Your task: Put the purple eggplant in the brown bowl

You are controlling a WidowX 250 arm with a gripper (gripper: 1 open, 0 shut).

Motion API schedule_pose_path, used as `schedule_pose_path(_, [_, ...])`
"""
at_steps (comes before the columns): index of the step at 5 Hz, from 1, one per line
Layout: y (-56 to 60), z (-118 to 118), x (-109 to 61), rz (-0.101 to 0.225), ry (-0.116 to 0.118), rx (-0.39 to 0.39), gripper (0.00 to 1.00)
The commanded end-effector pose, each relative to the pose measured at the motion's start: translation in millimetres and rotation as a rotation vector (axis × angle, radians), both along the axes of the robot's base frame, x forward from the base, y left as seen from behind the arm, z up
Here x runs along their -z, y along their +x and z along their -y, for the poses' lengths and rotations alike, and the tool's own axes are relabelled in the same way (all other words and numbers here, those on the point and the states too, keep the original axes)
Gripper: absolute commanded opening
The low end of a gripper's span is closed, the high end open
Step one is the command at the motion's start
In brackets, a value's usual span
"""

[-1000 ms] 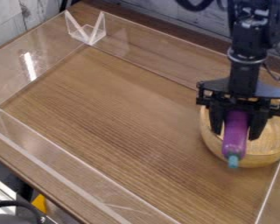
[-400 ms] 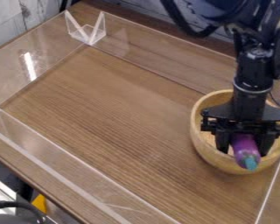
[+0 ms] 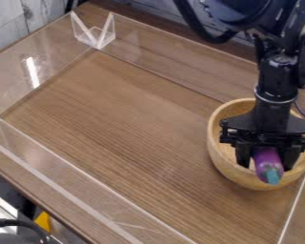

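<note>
Next, my gripper releases the purple eggplant, now held inside the bowl, on the bottom of the brown bowl [image 3: 274, 153], with its teal stem toward the near rim of the brown bowl.
The brown bowl [image 3: 229, 152] sits at the right of the wooden table, light tan with thick walls. My gripper [image 3: 270, 162] hangs straight down inside it, its black fingers shut on the purple eggplant [image 3: 269, 160]. The eggplant points toward the near rim, teal stem cap [image 3: 273, 175] lowest, and its upper part is hidden by the fingers. Whether it touches the bowl's floor I cannot tell.
Clear acrylic walls [image 3: 41, 71] fence the wooden tabletop [image 3: 117, 124] on the left and near sides. A small clear stand [image 3: 94, 31] is at the far left. The table's right edge runs close behind the bowl.
A second ago the gripper held the eggplant over the bowl's near rim; it has since shifted right and into the bowl. Nothing has moved in the last half second.
</note>
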State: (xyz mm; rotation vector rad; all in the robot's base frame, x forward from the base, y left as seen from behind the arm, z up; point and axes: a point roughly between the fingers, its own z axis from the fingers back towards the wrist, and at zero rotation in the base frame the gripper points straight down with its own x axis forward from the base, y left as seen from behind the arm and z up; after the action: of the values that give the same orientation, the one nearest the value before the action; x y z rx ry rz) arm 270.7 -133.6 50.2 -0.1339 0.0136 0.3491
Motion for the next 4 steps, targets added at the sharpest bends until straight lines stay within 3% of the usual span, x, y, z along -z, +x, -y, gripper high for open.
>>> schedule_pose_path(1, [16.2,2.5,-9.6,0.047,-0.019,0.05,0.0])
schedule_pose_path(4, [44.5,1.3,-8.8,0.053,-0.015,-0.046,0.0])
